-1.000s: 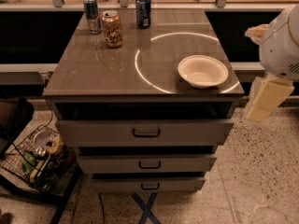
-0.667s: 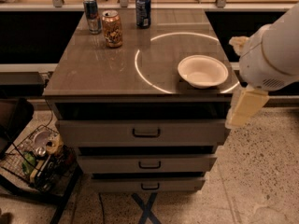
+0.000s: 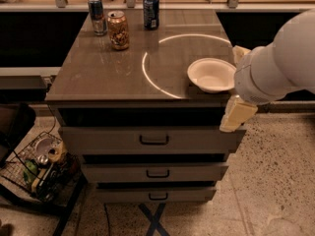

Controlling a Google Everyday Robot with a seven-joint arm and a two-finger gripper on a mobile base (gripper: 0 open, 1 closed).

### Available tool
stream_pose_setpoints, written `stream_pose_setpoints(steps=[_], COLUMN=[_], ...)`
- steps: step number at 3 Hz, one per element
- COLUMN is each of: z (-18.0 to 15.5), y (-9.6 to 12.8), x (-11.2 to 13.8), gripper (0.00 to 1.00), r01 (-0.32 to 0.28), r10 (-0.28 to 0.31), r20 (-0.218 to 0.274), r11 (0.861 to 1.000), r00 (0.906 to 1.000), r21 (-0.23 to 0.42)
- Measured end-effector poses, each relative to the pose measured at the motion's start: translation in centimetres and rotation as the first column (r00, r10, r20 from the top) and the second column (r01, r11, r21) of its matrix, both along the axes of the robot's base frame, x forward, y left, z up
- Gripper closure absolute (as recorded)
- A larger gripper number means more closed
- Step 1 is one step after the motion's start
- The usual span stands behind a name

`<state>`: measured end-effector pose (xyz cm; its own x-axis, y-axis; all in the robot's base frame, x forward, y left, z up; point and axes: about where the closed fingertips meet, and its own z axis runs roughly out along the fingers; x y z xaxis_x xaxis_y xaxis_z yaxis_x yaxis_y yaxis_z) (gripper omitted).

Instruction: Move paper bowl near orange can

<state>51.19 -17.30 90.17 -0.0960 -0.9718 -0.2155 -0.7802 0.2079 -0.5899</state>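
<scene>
The robot's gripper needs to close on the rim (image 3: 231, 85) of the paper bowl, on the near side that faces away from the orange can.
The paper bowl (image 3: 211, 74) is off-white, round and shallow, and sits upright at the right front of the cabinet top (image 3: 108, 68). The orange can (image 3: 118, 30) has a speckled orange-gold pattern and stands upright at the back left, far from the bowl. My gripper (image 3: 236, 83) is at the bowl's right rim, at the cabinet's right edge. One cream finger (image 3: 236, 114) hangs below the tabletop edge, the other (image 3: 240, 53) shows just behind the bowl. The gripper is open and holds nothing. The white arm (image 3: 280, 63) hides its middle.
A slim silver-blue can (image 3: 96, 14) stands left of the orange can and a dark blue can (image 3: 151, 11) to its right. The cabinet has three drawers (image 3: 153, 139). A wire basket of clutter (image 3: 39, 165) sits on the floor at the left.
My arm and gripper have moved left toward the cabinet, from off its right side to right beside the bowl's rim. The bowl and cans have not moved.
</scene>
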Motion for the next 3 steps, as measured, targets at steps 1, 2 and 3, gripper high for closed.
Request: stream_pose_setpoints(steps=[1,2,3], z=[-0.08,-0.08,-0.46], y=[-0.81,-0.80,-0.55], x=[0.97,0.97,1.89], gripper=[0.00,0.00,0.00], r01=[0.043,0.043,0.016], r10=[-0.042,-0.042,-0.011], r20=[0.036,0.036,0.089], r11=[0.999,0.999,0.999], r00=[0.9985,0.9985,0.9960], r21=[-0.028,-0.028,-0.051])
